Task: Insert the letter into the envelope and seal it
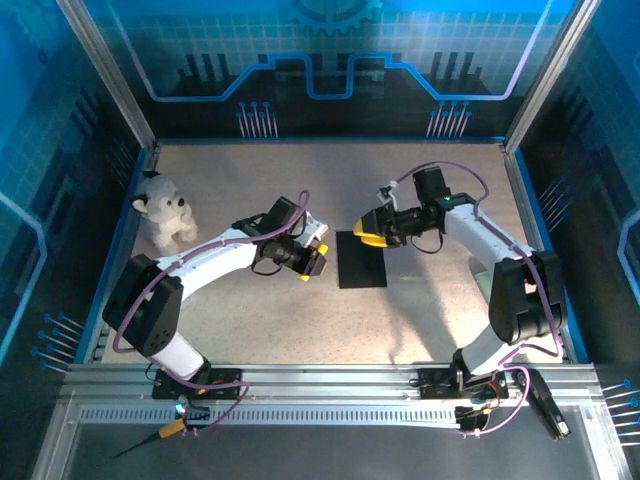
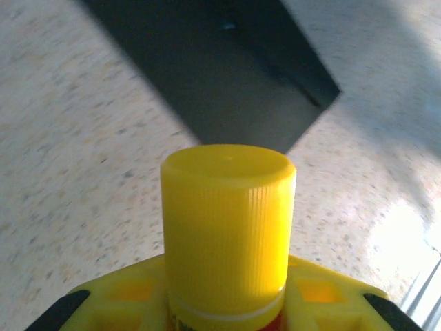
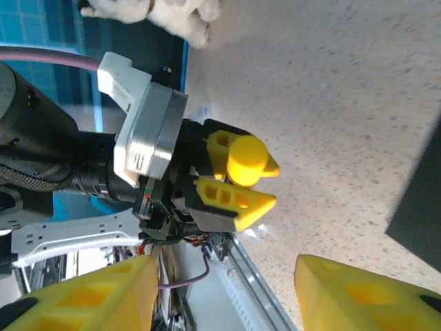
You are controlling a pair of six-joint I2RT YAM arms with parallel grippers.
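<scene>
My left gripper has the yellow capped stick to put down. It will let go of it on the bare table (image 1: 298, 271) beside the black envelope, toward the plush dog.
The black envelope (image 1: 361, 260) lies flat in the middle of the table, and the left wrist view shows it (image 2: 227, 76) just ahead of the fingers. The letter is out of view. My left gripper (image 1: 313, 262) hovers just left of the envelope, shut on a yellow capped stick (image 2: 227, 227) that stands up between its jaws. In the right wrist view that left gripper (image 3: 241, 183) and its yellow stick (image 3: 247, 158) face the camera. My right gripper (image 1: 367, 235) hangs over the envelope's far end, open, its fingers (image 3: 89, 296) wide apart with nothing between them. A corner of the envelope (image 3: 420, 200) shows at the right.
A white and grey plush dog (image 1: 165, 208) sits at the far left of the table. A metal rail (image 1: 330, 385) runs along the near edge by the arm bases. Blue enclosure walls (image 1: 330, 70) close the back and sides.
</scene>
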